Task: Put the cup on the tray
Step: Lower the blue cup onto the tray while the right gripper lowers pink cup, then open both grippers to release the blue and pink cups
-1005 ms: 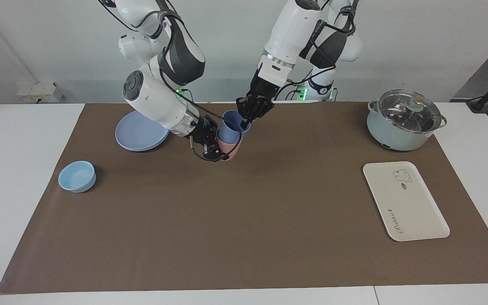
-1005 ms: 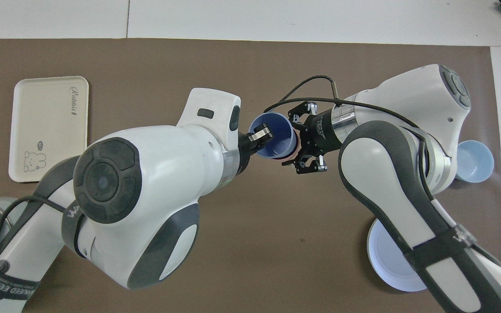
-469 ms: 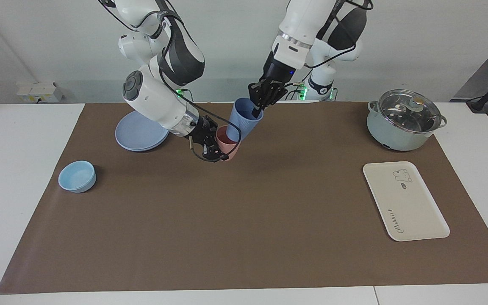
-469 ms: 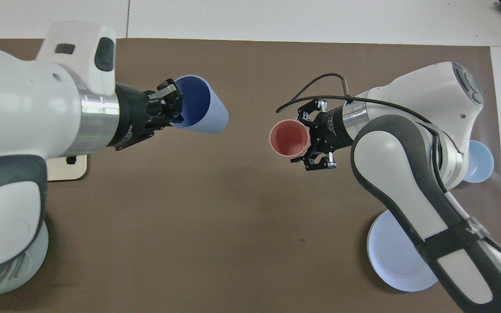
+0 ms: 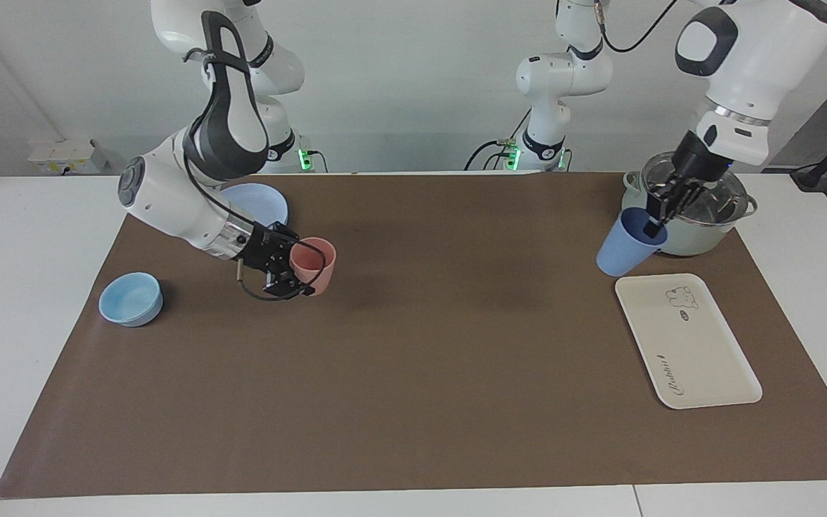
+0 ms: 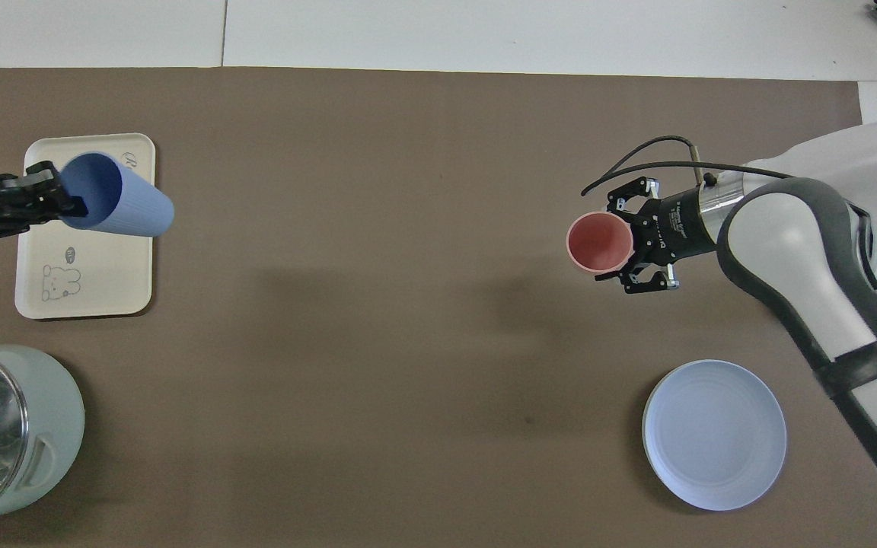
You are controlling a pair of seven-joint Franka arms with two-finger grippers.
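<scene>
Next, I release the salmon-pink cup with my right gripper, upright on the brown mat (image 6: 671,259) beyond the round blue plate.
The periwinkle-blue cup (image 5: 623,253) hangs tilted in the air, gripped at its rim by my left gripper (image 5: 652,228), with one finger inside it. It is beside the pot and above the cream-white tray (image 5: 697,359), about midway along its length. In the overhead view the cup (image 6: 122,207) and left gripper (image 6: 64,204) lie over the tray (image 6: 103,285). My right gripper (image 5: 286,273) is shut on the salmon-pink cup (image 5: 315,264), upright and low over the mat at the right arm's end; both also show in the overhead view, the gripper (image 6: 633,243) and the pink cup (image 6: 600,242).
A lidded grey-green pot (image 5: 686,205) stands near the tray, closer to the robots. A round blue plate (image 6: 714,434) and a low light-blue bowl (image 5: 131,298) sit at the right arm's end. A brown mat (image 5: 456,373) covers the table.
My left gripper pulled the blue cup out of the pink cup and carried it across the table to the tray. My right gripper moved the pink cup toward the right arm's end.
</scene>
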